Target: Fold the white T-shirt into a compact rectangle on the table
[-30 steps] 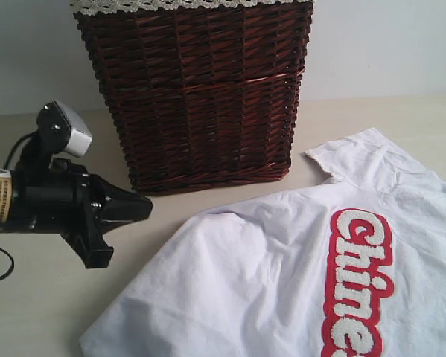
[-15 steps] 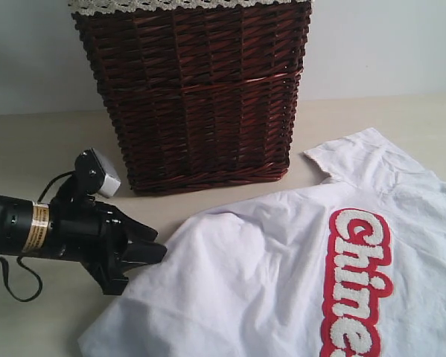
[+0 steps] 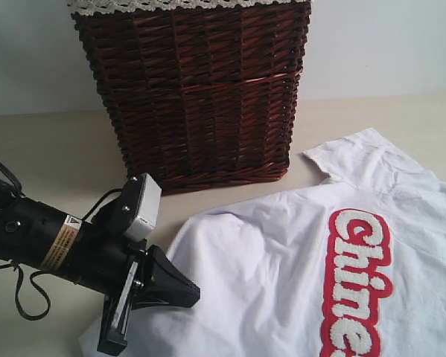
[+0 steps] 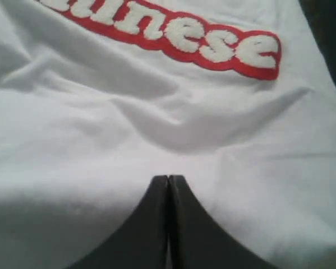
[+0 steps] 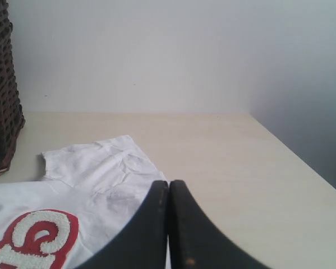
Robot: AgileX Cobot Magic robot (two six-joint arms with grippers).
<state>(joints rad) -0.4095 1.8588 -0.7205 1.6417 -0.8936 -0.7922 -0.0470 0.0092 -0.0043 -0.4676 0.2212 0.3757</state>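
Observation:
The left gripper's shut, empty fingers rest on flat cloth, so the robot should back them off, open them and pinch up a fold nearer the T-shirt's edge (image 3: 179, 244) before it folds.
The white T-shirt (image 3: 282, 268) lies spread on the table (image 3: 51, 149), with its red-outlined lettering (image 3: 357, 282) facing up. My left gripper (image 3: 195, 294) is low over the shirt's left part, jaws shut. In the left wrist view its tips (image 4: 168, 178) rest on the white cloth (image 4: 156, 112), and no fabric shows between them. My right gripper (image 5: 168, 182) is shut with nothing in it. It hovers by the shirt's sleeve (image 5: 100, 162) and is outside the exterior view.
A dark brown wicker basket (image 3: 200, 97) with lace trim stands behind the shirt, close to its hem end. A pale wall runs along the back. In the right wrist view the table edge (image 5: 302, 162) falls away on the far side.
My left gripper has dropped from beside the basket to the shirt's left part. It has stayed shut, and the arm has turned a little.

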